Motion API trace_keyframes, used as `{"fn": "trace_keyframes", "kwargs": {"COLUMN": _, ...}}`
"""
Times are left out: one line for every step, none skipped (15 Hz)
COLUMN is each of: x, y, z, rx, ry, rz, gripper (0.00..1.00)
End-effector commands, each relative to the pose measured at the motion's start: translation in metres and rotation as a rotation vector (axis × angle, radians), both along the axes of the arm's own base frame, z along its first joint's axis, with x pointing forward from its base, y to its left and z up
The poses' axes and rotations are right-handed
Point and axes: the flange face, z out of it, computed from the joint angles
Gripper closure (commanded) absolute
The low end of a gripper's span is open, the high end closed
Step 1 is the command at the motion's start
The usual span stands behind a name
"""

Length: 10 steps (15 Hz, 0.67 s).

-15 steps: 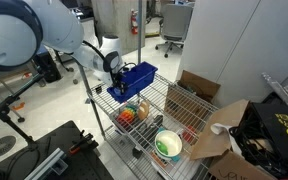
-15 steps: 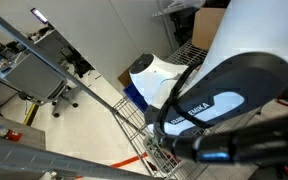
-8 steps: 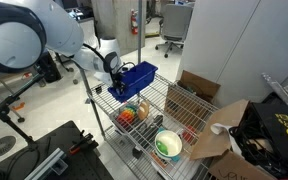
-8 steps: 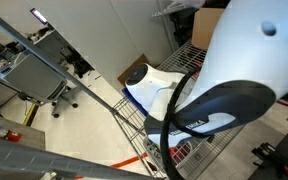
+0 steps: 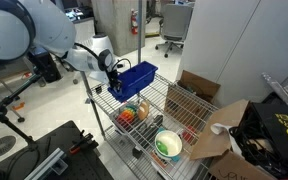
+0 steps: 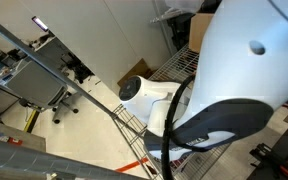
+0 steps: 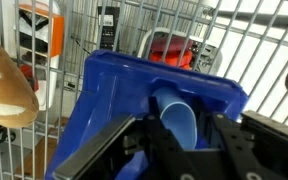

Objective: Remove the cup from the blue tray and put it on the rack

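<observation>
My gripper needs to release the light blue cup on the rack wires (image 5: 159, 108) between the blue tray and the white bowl.
In the wrist view the blue tray (image 7: 104, 95) stands on the wire rack (image 7: 269, 50), and a light blue cup (image 7: 182, 130) stands upright inside it, mouth toward the camera. My gripper (image 7: 179, 118) reaches into the tray, with one black finger pressed against each side of the cup, shut on it. In an exterior view the gripper (image 5: 115, 78) sits at the near end of the blue tray (image 5: 138, 75) on the rack's (image 5: 162, 100) top tier; the cup is hidden there. The arm fills the other exterior view and hides the tray.
Below the top tier lie orange and red items (image 5: 132, 112), and on it stands a white bowl with green inside (image 5: 168, 146). Open cardboard boxes (image 5: 198, 90) stand beside the rack. A brown rounded object (image 7: 4, 85) sits left of the tray. Rack wires (image 6: 134, 122) show past the arm.
The jaws have closed from wide open onto the cup inside the tray. The arm's upper links have swung a little.
</observation>
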Motion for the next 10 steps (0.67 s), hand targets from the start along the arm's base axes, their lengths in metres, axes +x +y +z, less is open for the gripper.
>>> {"fn": "trace_keyframes", "kwargs": {"x": -0.037, "y": -0.004, "z": 0.046, "rx": 0.033, "ry": -0.139, "rz": 0.091, "gripper": 0.88}}
{"fn": "trace_keyframes", "kwargs": {"x": -0.043, "y": -0.008, "z": 0.059, "rx": 0.053, "ry": -0.199, "rz": 0.111, "gripper": 0.88}}
{"fn": "trace_keyframes", "kwargs": {"x": -0.049, "y": -0.013, "z": 0.069, "rx": 0.073, "ry": -0.250, "rz": 0.130, "gripper": 0.88}}
{"fn": "trace_keyframes", "kwargs": {"x": -0.054, "y": -0.023, "z": 0.082, "rx": 0.093, "ry": -0.307, "rz": 0.133, "gripper": 0.88}}
{"fn": "trace_keyframes", "kwargs": {"x": -0.057, "y": -0.032, "z": 0.092, "rx": 0.113, "ry": -0.362, "rz": 0.137, "gripper": 0.88}}
{"fn": "trace_keyframes", "kwargs": {"x": -0.051, "y": -0.043, "z": 0.108, "rx": 0.130, "ry": -0.422, "rz": 0.119, "gripper": 0.88}}
{"fn": "trace_keyframes", "kwargs": {"x": -0.043, "y": -0.055, "z": 0.121, "rx": 0.145, "ry": -0.475, "rz": 0.088, "gripper": 0.88}}
{"fn": "trace_keyframes", "kwargs": {"x": -0.033, "y": -0.069, "z": 0.138, "rx": 0.155, "ry": -0.523, "rz": 0.047, "gripper": 0.88}}
{"fn": "trace_keyframes", "kwargs": {"x": -0.024, "y": -0.082, "z": 0.153, "rx": 0.163, "ry": -0.564, "rz": 0.012, "gripper": 0.88}}
{"fn": "trace_keyframes", "kwargs": {"x": -0.011, "y": -0.096, "z": 0.168, "rx": 0.166, "ry": -0.594, "rz": -0.032, "gripper": 0.88}}
